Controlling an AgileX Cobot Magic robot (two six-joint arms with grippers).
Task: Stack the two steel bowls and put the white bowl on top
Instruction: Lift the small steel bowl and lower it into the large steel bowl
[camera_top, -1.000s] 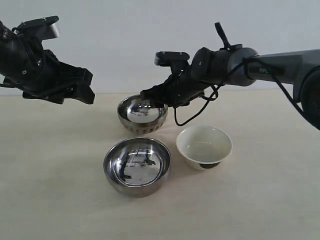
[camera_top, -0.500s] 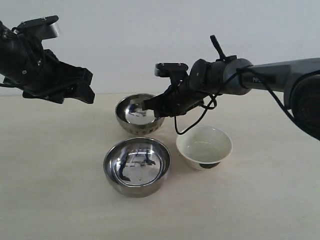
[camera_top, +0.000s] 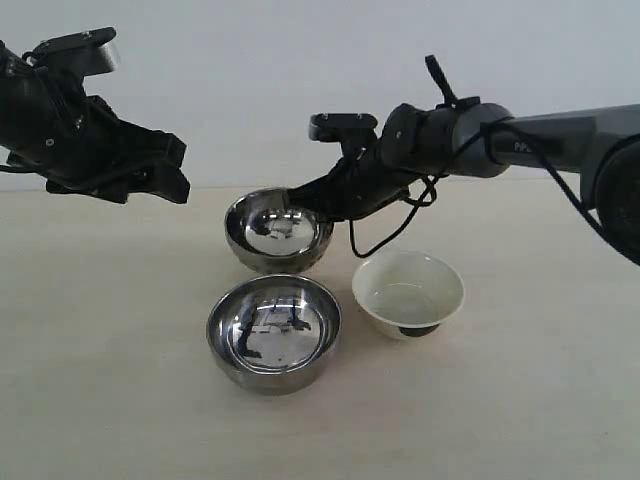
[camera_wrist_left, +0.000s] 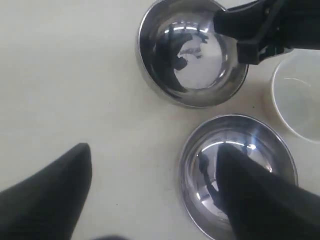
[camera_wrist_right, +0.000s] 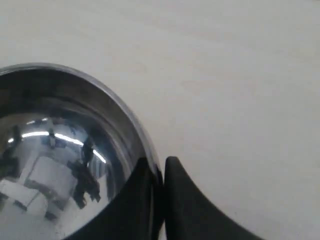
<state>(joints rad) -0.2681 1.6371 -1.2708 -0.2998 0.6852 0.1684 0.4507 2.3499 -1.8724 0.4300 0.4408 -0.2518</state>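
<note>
The smaller steel bowl, now tilted just behind the wider one, will be released by my right gripper inside the wider steel bowl (camera_top: 273, 322), beside the white bowl.
The smaller steel bowl (camera_top: 278, 232) hangs tilted just behind the wider steel bowl (camera_top: 274, 330), which rests on the table. My right gripper (camera_top: 306, 204) is shut on the smaller bowl's right rim; in the right wrist view the right gripper (camera_wrist_right: 161, 176) pinches the rim of that bowl (camera_wrist_right: 55, 150), one finger inside and one outside. The white bowl (camera_top: 408, 292) sits to the right of the wider bowl. My left gripper (camera_top: 150, 182) hovers high at the left, open and empty. The left wrist view shows the left gripper (camera_wrist_left: 155, 197) over the table beside the wider bowl (camera_wrist_left: 235, 170).
The pale wooden table (camera_top: 110, 380) spreads on all sides of the bowls. A black cable (camera_top: 385, 235) loops down from the right arm just behind the white bowl. A plain light wall stands at the back.
The right gripper has come down, closed on the smaller steel bowl's rim and just begun to lift it up off the table. The left arm, the wider bowl and the white bowl stay put.
</note>
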